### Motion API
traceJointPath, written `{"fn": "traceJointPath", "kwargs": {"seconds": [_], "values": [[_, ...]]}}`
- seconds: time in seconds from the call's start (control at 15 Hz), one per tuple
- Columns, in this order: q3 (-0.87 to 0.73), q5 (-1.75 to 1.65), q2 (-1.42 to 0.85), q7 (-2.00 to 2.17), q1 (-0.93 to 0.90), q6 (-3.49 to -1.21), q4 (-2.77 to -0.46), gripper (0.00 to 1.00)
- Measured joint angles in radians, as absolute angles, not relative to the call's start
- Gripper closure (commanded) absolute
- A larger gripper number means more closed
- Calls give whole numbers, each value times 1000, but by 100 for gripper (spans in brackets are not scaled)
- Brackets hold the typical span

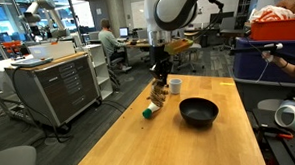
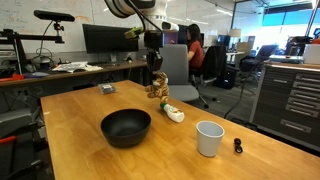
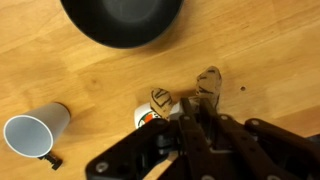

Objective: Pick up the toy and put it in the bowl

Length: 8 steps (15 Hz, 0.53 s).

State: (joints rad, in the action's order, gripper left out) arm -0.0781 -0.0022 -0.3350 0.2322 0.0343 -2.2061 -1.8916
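Observation:
The robot's gripper should release the brown-and-tan toy on the bottom of the empty black bowl (image 1: 196, 108) (image 3: 129, 7), close to the bowl's middle. The toy now hangs just above the wooden table.
The toy (image 1: 157, 93) is a small brown-and-tan lumpy figure that hangs from my gripper (image 1: 159, 78), which is shut on it just above the wooden table. It also shows in an exterior view (image 2: 157, 90) under the gripper (image 2: 154, 76). In the wrist view the toy's limbs (image 3: 209, 84) stick out past the shut fingers (image 3: 200, 112). The black bowl (image 1: 199, 112) stands on the table a short way from the toy, empty. It shows in both exterior views (image 2: 126, 127) and at the top of the wrist view (image 3: 122, 20).
A white bottle with a green cap (image 1: 153, 108) (image 2: 173, 113) lies on the table below the toy (image 3: 147, 117). A white cup (image 1: 175, 86) (image 2: 209, 138) (image 3: 35, 130) stands nearby, with a small dark object (image 2: 238, 146) beside it. Office desks and chairs surround the table.

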Motion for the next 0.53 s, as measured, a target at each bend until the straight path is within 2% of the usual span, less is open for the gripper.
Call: {"fn": "traceJointPath", "kwargs": {"seconds": [0.53], "values": [[-47,-7,-130,199,15,-2095,-1972,91]]}}
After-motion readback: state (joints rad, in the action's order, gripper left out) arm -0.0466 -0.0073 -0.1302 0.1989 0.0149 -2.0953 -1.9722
